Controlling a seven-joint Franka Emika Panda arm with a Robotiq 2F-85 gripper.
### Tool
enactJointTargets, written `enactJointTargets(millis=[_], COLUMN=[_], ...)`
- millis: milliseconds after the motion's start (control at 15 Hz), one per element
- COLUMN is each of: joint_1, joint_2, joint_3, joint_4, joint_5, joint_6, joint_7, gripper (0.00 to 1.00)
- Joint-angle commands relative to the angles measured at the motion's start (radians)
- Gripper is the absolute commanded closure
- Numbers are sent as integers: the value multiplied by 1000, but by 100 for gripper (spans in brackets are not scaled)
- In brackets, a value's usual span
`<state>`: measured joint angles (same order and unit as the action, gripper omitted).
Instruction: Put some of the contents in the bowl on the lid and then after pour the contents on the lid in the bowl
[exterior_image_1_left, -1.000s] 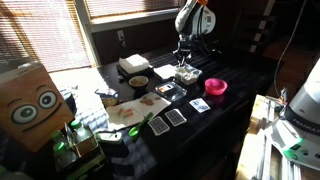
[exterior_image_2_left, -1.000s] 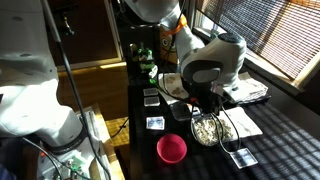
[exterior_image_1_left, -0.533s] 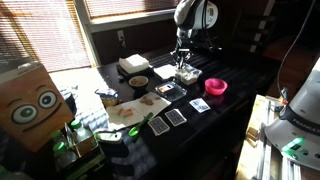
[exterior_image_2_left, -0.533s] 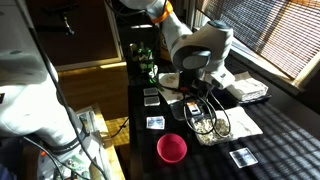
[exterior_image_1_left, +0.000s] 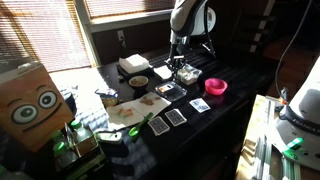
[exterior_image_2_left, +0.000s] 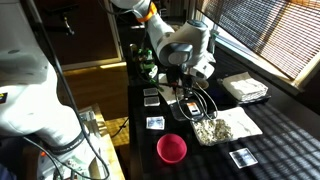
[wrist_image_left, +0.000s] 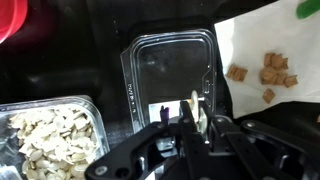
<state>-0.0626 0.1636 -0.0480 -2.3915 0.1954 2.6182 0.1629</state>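
Observation:
My gripper is going down to the middle of the clear square lid (exterior_image_1_left: 171, 91) (wrist_image_left: 173, 83). It will let go of the pale bits there. The bits are now held high over the lid.
In the wrist view the clear square bowl (wrist_image_left: 50, 135) lies at the lower left, full of pale greyish bits, the contents (wrist_image_left: 45, 128). The clear square lid (wrist_image_left: 165, 65) lies bare in the middle, on the dark table. My gripper (wrist_image_left: 197, 112) hangs over the lid's near edge, shut on a few pale bits (wrist_image_left: 196, 104) that stick up between the fingers. In an exterior view the gripper (exterior_image_2_left: 186, 93) is beside the bowl (exterior_image_2_left: 212, 130), not over it. In an exterior view the gripper (exterior_image_1_left: 178, 60) is just behind the bowl (exterior_image_1_left: 187, 76).
A pink round bowl (exterior_image_2_left: 172, 150) stands near the bowl. White paper (wrist_image_left: 270, 45) with brown bits lies beside the lid. A stack of white napkins (exterior_image_1_left: 133, 65), a round bowl with brown inside (exterior_image_1_left: 138, 82) and several playing cards (exterior_image_1_left: 176, 117) lie around.
The arm has swung away from above the bowl and now hangs over the lid. The bowl and the lid have not moved.

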Motion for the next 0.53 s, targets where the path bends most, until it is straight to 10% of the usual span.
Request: enactJointTargets(millis=[0,467], joint_1=[13,23], joint_2=[20,129], joint_3=[26,28], joint_4=[-33,-3], joint_5=[11,-30], joint_6=[62,114], joint_7=[-64,-68], gripper=[97,97])
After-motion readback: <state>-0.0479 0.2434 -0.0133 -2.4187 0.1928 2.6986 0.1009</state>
